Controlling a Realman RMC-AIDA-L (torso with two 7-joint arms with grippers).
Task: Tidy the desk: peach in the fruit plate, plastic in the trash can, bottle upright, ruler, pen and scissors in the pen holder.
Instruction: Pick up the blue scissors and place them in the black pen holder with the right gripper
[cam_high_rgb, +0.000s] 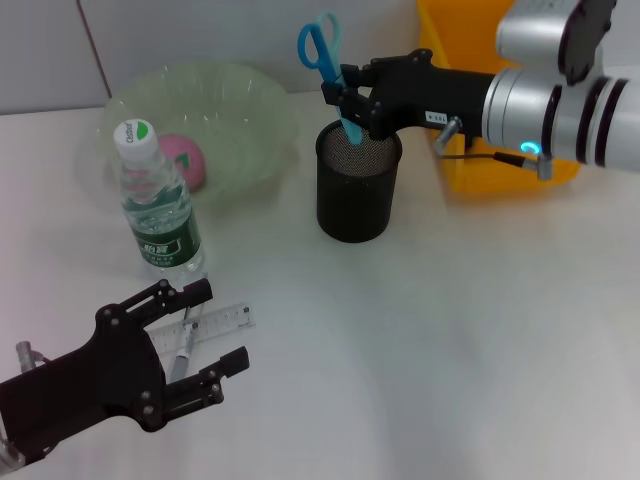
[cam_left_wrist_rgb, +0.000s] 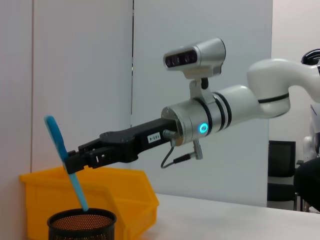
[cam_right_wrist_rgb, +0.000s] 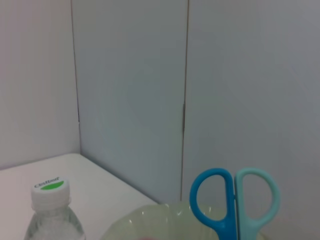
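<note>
Next, I open my right gripper to let go of the blue scissors inside the black mesh pen holder (cam_high_rgb: 378, 157), toward the yellow bin.
My right gripper (cam_high_rgb: 347, 103) is shut on the blue scissors (cam_high_rgb: 322, 48), handles up, with the blade tip dipping into the mouth of the black mesh pen holder (cam_high_rgb: 357, 190). The left wrist view shows the same scissors (cam_left_wrist_rgb: 61, 154) over the pen holder (cam_left_wrist_rgb: 81, 224). The pink peach (cam_high_rgb: 185, 160) lies in the green fruit plate (cam_high_rgb: 250, 100). The bottle (cam_high_rgb: 158, 203) stands upright. My left gripper (cam_high_rgb: 216, 328) hovers open well above the clear ruler (cam_high_rgb: 228, 321) and the pen (cam_high_rgb: 184, 350). The plastic is out of view.
A yellow bin (cam_high_rgb: 460, 60) stands behind my right arm, to the right of the pen holder. The right wrist view shows the scissors handles (cam_right_wrist_rgb: 234, 197), the bottle cap (cam_right_wrist_rgb: 50, 192) and the fruit plate's rim (cam_right_wrist_rgb: 150, 216). White tabletop stretches across the front right.
</note>
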